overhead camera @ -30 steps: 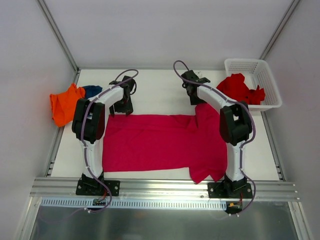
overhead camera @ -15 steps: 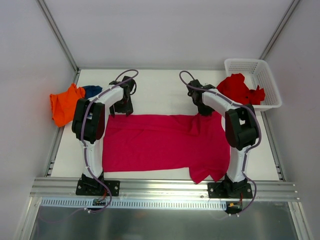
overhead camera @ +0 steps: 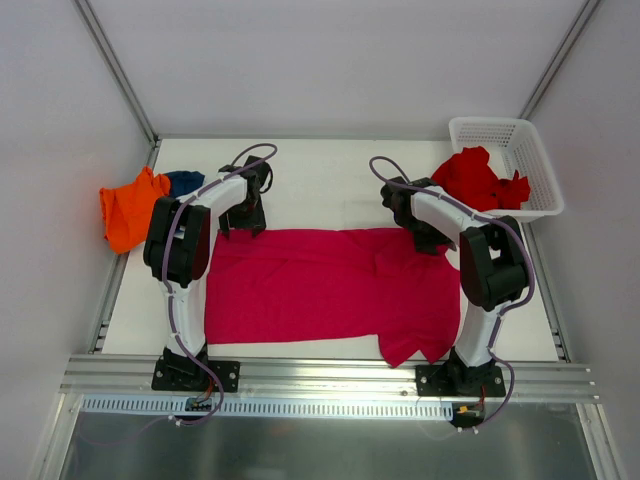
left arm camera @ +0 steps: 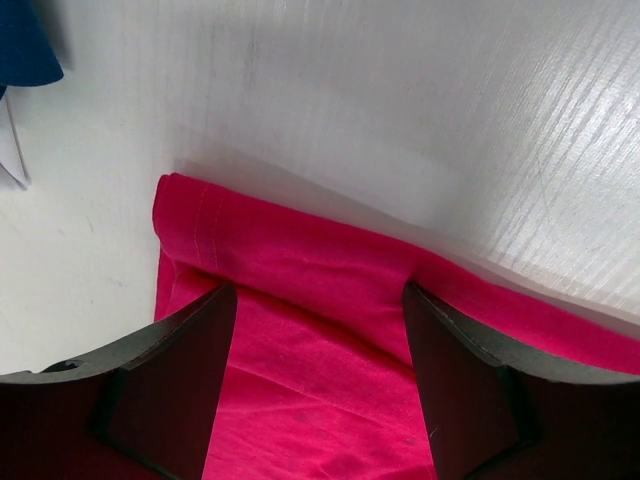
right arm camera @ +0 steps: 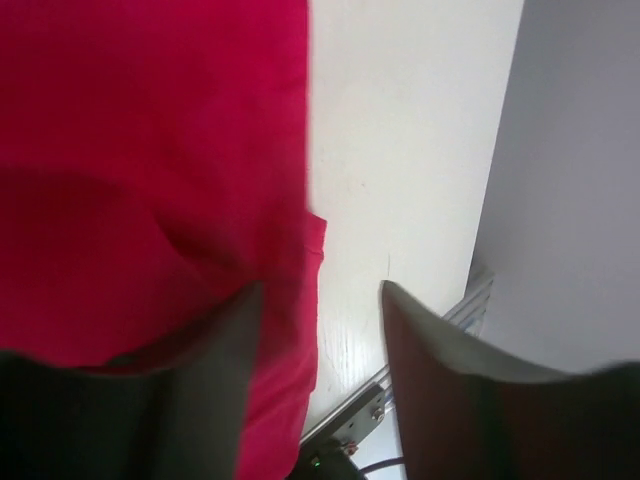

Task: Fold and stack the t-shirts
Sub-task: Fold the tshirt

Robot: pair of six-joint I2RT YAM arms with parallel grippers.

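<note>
My right gripper should take the wrinkled far part [overhead camera: 398, 250] and pull the crimson t-shirt outward before folding, because its near sleeve reaches over the metal rail.
A crimson t-shirt [overhead camera: 320, 285] lies spread across the middle of the table. My left gripper [overhead camera: 243, 222] is over its far left corner. In the left wrist view the gripper [left arm camera: 318, 330] is open, and the shirt's rolled far edge [left arm camera: 290, 245] lies between the fingers [left arm camera: 170, 380]. My right gripper [overhead camera: 432, 240] is over the shirt's far right part. In the right wrist view it [right arm camera: 320, 330] is open, with the shirt's edge [right arm camera: 300, 270] and bare table between the fingers [right arm camera: 450, 380]. The cloth there is wrinkled.
A white basket [overhead camera: 530, 150] at the back right holds red shirts [overhead camera: 485, 180]. An orange shirt [overhead camera: 130, 205] and a blue one [overhead camera: 183, 181] lie at the left edge, the blue one also showing in the left wrist view [left arm camera: 25, 45]. Metal rail along the front edge [overhead camera: 320, 372].
My right gripper has moved right and toward the front. The far right part of the shirt that reached up toward it has dropped lower. The left gripper has barely moved.
</note>
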